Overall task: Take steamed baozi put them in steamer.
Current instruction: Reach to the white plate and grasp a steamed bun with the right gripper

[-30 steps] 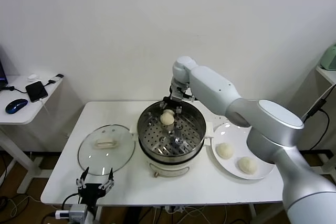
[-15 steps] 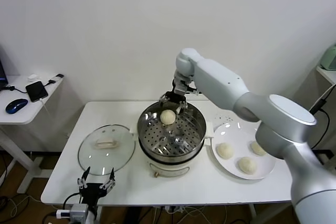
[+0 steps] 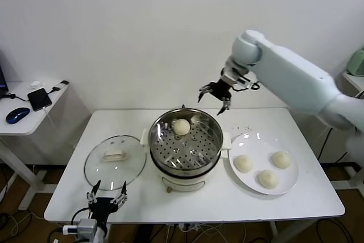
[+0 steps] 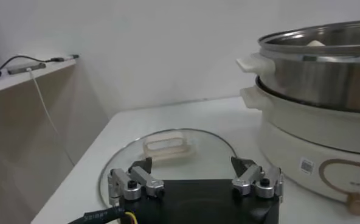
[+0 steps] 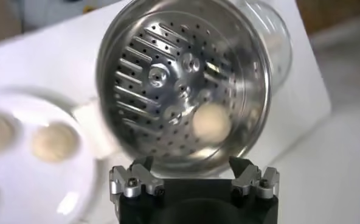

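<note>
I will next bring my right gripper to the baozi lying nearest the steamer on the white plate and close it around the middle of the baozi (image 3: 243,163) (image 5: 55,142).
The steamer (image 3: 185,146) stands mid-table, and one baozi (image 3: 181,127) lies on the far side of its perforated tray. Three more baozi (image 3: 243,163) (image 3: 268,179) (image 3: 280,159) rest on a white plate (image 3: 250,140) to its right. My right gripper (image 3: 211,102) hangs open and empty in the air above the steamer's far right rim. Its wrist view looks down on the steamer (image 5: 168,67), the baozi (image 5: 211,120) and the right gripper (image 5: 194,167) itself. My left gripper (image 3: 106,197) is parked open at the table's front left; it appears as the left gripper (image 4: 195,170) in its wrist view.
A glass lid (image 3: 115,160) with a white handle lies flat left of the steamer, just beyond the left gripper. A side table at far left carries a phone (image 3: 40,98) and a mouse (image 3: 17,115). The wall stands close behind the table.
My right gripper let go of the baozi in the steamer, then rose and swung up to the right, empty. A third baozi on the plate is now uncovered. The left arm stayed still.
</note>
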`<state>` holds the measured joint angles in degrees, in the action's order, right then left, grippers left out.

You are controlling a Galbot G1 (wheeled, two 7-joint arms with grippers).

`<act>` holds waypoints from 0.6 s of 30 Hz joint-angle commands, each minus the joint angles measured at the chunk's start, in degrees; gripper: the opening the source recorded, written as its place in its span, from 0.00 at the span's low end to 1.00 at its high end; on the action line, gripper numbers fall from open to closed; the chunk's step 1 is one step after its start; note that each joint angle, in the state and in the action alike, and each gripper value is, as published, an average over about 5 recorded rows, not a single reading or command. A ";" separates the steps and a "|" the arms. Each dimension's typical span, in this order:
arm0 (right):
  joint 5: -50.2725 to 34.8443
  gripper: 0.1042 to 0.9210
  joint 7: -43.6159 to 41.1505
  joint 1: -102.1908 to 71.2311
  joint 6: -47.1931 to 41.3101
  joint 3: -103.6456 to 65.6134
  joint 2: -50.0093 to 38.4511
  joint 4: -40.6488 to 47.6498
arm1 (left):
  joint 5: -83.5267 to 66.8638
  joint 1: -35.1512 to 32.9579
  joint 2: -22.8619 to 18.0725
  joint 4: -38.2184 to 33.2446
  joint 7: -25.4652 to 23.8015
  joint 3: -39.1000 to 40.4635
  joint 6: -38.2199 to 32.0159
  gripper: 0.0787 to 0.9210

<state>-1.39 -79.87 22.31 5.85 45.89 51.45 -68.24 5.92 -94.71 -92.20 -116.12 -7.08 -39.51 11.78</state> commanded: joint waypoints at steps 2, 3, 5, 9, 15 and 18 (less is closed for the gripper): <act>-3.12 0.88 0.75 -6.78 -33.63 -2.93 -16.06 -10.99 | -1.26 -0.07 0.93 -0.40 -0.24 -0.11 0.41 0.88; -2.83 0.88 0.85 -8.16 -33.69 -3.57 -16.61 -11.37 | -1.48 -0.13 1.01 -0.57 -0.30 -0.17 0.53 0.88; -1.81 0.88 0.97 -11.12 -33.60 -4.66 -17.50 -12.35 | -1.85 -0.30 1.13 -0.94 -0.37 -0.26 0.75 0.88; 2.48 0.88 2.11 -18.33 -31.87 -8.19 -17.55 -13.83 | -2.04 -0.86 1.21 -1.72 -0.44 -0.38 0.91 0.88; 11.14 0.88 2.68 -26.74 -25.33 -12.94 -14.01 -11.24 | -1.85 -1.65 1.27 -2.35 -0.50 -0.43 0.95 0.88; 13.01 0.88 3.47 -29.94 -24.27 -14.78 -11.73 -9.21 | -1.63 -1.87 1.18 -1.96 -0.50 -0.44 0.97 0.88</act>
<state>5.88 -77.27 2.16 -16.35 35.74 40.21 -77.05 4.50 -96.41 -92.20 -117.80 -7.55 -39.98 12.64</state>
